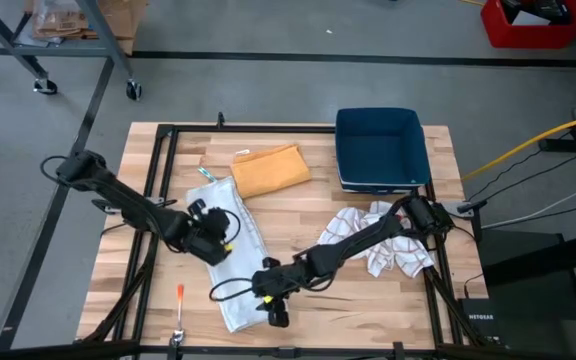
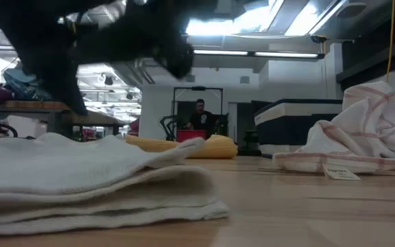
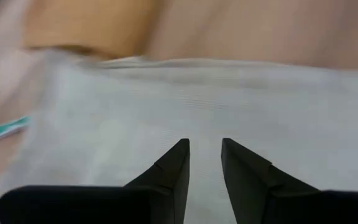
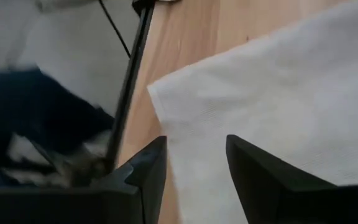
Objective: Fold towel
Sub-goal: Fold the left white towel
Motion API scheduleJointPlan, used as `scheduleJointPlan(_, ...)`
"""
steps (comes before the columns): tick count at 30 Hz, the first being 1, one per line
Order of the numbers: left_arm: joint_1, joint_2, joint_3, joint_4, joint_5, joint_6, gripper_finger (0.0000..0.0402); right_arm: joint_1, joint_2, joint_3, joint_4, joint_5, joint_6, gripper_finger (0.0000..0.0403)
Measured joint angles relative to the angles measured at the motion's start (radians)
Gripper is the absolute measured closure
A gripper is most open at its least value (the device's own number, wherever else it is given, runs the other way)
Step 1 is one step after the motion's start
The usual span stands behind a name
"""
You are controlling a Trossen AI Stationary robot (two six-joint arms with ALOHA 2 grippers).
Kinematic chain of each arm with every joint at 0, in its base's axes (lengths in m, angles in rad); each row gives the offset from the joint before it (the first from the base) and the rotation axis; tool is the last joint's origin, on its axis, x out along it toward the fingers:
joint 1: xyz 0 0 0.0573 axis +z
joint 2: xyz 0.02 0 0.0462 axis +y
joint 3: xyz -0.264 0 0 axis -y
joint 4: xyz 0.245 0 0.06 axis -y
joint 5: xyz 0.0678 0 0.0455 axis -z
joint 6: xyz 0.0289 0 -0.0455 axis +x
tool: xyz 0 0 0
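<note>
Next, my right gripper grips the white towel at its near-end corner (image 1: 267, 319), on the side toward the crumpled striped towel.
A white towel (image 1: 230, 215) lies on the wooden table as a long folded strip, running from the far side to the near edge; the low view shows its stacked layers (image 2: 81, 178). My left gripper (image 1: 216, 240) hovers over the strip's middle. Its fingers are slightly open above the cloth (image 3: 229, 93), with the gripper's gap (image 3: 205, 142) narrow. My right gripper (image 1: 273, 308) is at the strip's near end, open (image 4: 196, 140), above a corner of the towel (image 4: 154, 90). I see neither gripper holding cloth.
An orange folded cloth (image 1: 268, 170) and a blue bin (image 1: 380, 148) sit toward the far edge. A crumpled white towel with red stripes (image 1: 393, 245) lies on the right. An orange-handled tool (image 1: 180, 297) lies near the left front, and a teal item (image 1: 206, 173) lies by the towel's far end.
</note>
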Motion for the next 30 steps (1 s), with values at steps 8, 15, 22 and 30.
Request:
scheduleJointPlan(8,-0.081,-0.044,0.072,0.009,0.279,-0.044,0.0316,0.0,-0.002,0.201,-0.39,0.059,-0.412,0.0233)
scheduleJointPlan(15,-0.139,-0.026,0.072,0.049,0.493,0.064,0.0315,0.0,-0.003,0.21,-0.462,0.061,-0.556,0.0233)
scheduleJointPlan(22,-0.161,-0.026,0.072,0.187,0.573,0.071,0.0315,0.0,-0.003,0.21,-0.494,0.061,-0.569,0.0233)
scheduleJointPlan(30,-0.176,0.0,0.072,0.371,0.576,0.113,0.0315,0.0,-0.003,0.21,-0.494,0.061,-0.57,0.0233)
